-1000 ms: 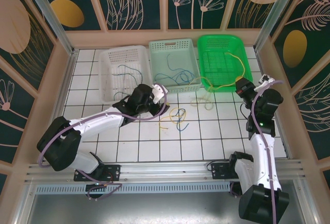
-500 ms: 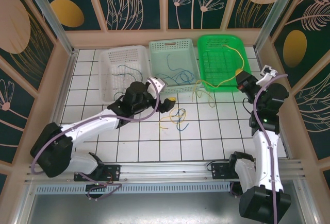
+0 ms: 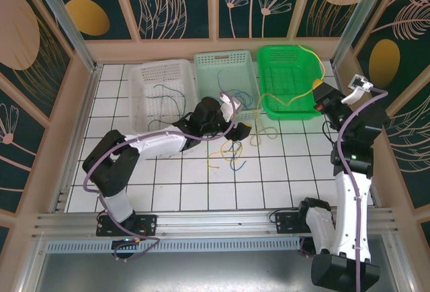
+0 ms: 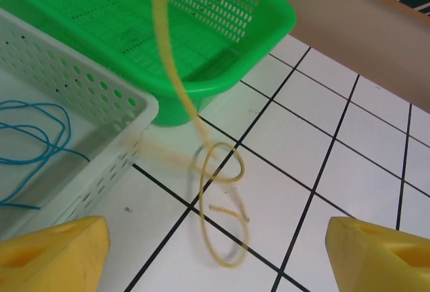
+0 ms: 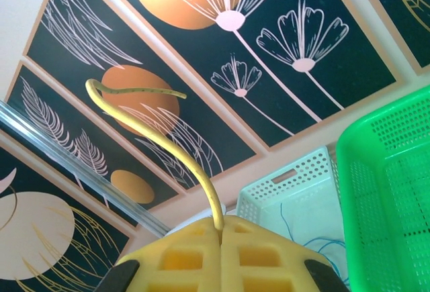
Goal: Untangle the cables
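Note:
My right gripper is going to release the yellow cable on the middle of the green basket's bottom (image 3: 295,89).
My right gripper (image 3: 320,92) hangs over the green basket's right rim, shut on one end of a yellow cable (image 5: 156,139); its jaws (image 5: 220,228) are pressed together on it. That cable runs across the green basket (image 3: 289,107) and down to loose loops (image 3: 264,131) on the tiles. My left gripper (image 3: 244,130) is open just left of those loops. In the left wrist view the loops (image 4: 222,201) lie between and ahead of my two yellow fingertips (image 4: 57,252). A small tangle of yellow and blue cables (image 3: 232,151) lies on the tiles below the left gripper.
Three baskets line the back: a white one (image 3: 144,80) with a dark cable, a mint one (image 3: 208,60) with blue cables (image 4: 33,137), and the green one (image 4: 269,17). Walls close in the back and both sides.
The left arm has stretched right, from beside the white basket to the yellow loops. The right gripper has risen and moved back-right, drawing the yellow cable across the green basket.

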### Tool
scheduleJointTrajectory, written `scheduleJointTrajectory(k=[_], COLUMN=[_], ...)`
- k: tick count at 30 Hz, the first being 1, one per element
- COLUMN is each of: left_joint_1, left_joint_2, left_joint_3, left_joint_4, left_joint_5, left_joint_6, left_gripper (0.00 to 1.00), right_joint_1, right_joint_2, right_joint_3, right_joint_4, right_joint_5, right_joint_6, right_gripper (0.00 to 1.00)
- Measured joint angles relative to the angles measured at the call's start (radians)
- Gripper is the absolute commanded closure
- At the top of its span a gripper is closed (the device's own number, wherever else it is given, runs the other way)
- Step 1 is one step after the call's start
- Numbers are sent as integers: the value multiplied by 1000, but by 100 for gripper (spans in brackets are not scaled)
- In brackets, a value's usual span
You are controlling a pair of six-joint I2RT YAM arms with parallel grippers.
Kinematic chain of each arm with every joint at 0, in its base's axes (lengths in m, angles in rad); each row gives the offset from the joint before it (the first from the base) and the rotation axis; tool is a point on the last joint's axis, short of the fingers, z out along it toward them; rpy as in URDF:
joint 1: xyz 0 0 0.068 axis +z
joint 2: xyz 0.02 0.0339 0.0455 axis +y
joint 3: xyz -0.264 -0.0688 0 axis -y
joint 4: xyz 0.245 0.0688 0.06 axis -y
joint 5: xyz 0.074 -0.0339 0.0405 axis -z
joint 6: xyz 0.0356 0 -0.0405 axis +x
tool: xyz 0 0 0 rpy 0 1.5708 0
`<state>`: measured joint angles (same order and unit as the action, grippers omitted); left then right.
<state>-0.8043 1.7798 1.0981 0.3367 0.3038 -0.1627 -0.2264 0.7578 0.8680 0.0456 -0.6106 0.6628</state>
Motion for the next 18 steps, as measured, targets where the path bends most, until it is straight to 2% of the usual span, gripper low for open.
scheduleJointTrajectory(k=[8,13,18], left_joint_1=[-3,-6,-6], left_joint_2=[88,81,29], left_joint_3=[92,69,-29], left_joint_4=[4,13,11], left_joint_5=[31,19,-17], left_joint_6=[4,9,16], left_gripper=[22,21,21], right_joint_1=[4,5,5], right_joint_2=[-3,-3,55], right_joint_3=[33,105,109], right_joint_4=[-79,-150,-121], right_joint_5=[-29,88,224], right_joint_6=[-26,-99,-142], right_gripper=[100,100,100])
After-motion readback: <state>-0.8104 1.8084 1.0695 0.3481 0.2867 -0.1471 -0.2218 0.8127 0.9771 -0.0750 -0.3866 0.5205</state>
